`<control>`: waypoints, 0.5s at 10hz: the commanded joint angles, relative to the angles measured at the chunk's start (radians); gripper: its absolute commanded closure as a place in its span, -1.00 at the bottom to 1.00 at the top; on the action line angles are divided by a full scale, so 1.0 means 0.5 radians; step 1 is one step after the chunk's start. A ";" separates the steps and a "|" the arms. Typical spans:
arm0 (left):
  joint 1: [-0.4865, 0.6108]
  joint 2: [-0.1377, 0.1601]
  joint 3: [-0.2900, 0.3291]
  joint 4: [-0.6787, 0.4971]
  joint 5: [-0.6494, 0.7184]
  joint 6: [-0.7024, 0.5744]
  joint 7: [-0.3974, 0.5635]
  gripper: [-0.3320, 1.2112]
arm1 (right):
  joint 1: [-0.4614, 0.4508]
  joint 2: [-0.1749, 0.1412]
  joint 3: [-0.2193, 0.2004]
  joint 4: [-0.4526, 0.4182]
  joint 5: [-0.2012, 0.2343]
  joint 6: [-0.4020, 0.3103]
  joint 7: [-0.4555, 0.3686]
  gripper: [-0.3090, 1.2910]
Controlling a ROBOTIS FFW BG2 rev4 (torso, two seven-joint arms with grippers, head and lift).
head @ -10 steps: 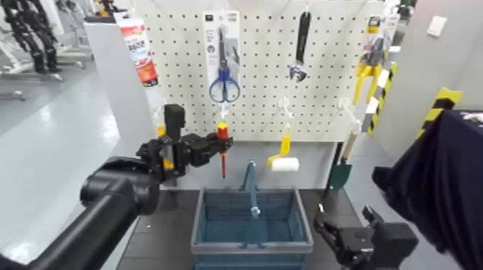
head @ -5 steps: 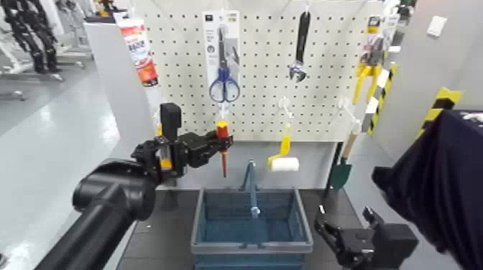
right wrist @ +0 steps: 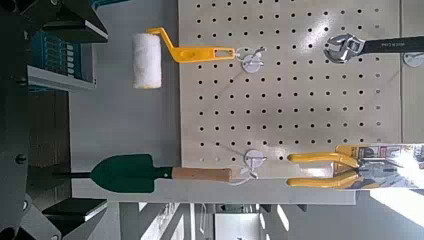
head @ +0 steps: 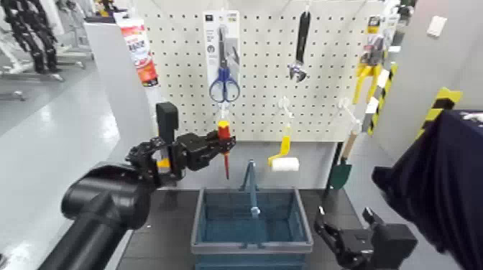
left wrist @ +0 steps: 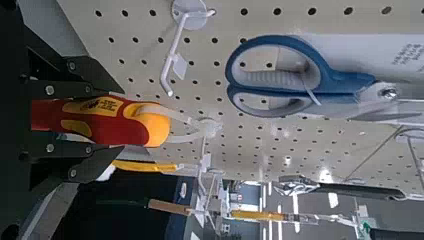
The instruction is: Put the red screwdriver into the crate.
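Observation:
The robot's left gripper will release the red screwdriver inside the crate (head: 226, 227), just behind the crate's near rim.
The red screwdriver (head: 223, 135), red handle with a yellow band, hangs upright in front of the pegboard, its thin shaft pointing down just above the crate's far left corner. My left gripper (head: 218, 143) is shut on its handle; the left wrist view shows the handle (left wrist: 100, 118) clamped between the dark fingers, still near a white peg hook. The blue-grey crate (head: 195, 230) with its upright central handle stands on the dark table below. My right gripper (head: 343, 233) is open and idle, low at the crate's right side.
On the pegboard hang blue scissors (head: 224, 85), a wrench (head: 300, 43), a yellow-handled paint roller (head: 284, 159), a green trowel (head: 342, 171) and yellow pliers (head: 370, 75). A dark blue bulk (head: 445, 187) fills the right edge.
My left arm has drawn back slightly, its elbow shifting left. The screwdriver has stayed in the same grip in the gripper. The right arm has not moved.

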 commanded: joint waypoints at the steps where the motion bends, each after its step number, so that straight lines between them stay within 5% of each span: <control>1: 0.133 0.034 0.058 -0.343 0.007 0.264 0.038 0.97 | 0.004 0.003 -0.006 0.000 0.000 0.005 0.000 -0.44; 5: 0.348 0.095 0.110 -0.591 0.145 0.494 0.148 0.97 | 0.010 0.009 -0.003 0.003 0.000 0.002 0.000 -0.45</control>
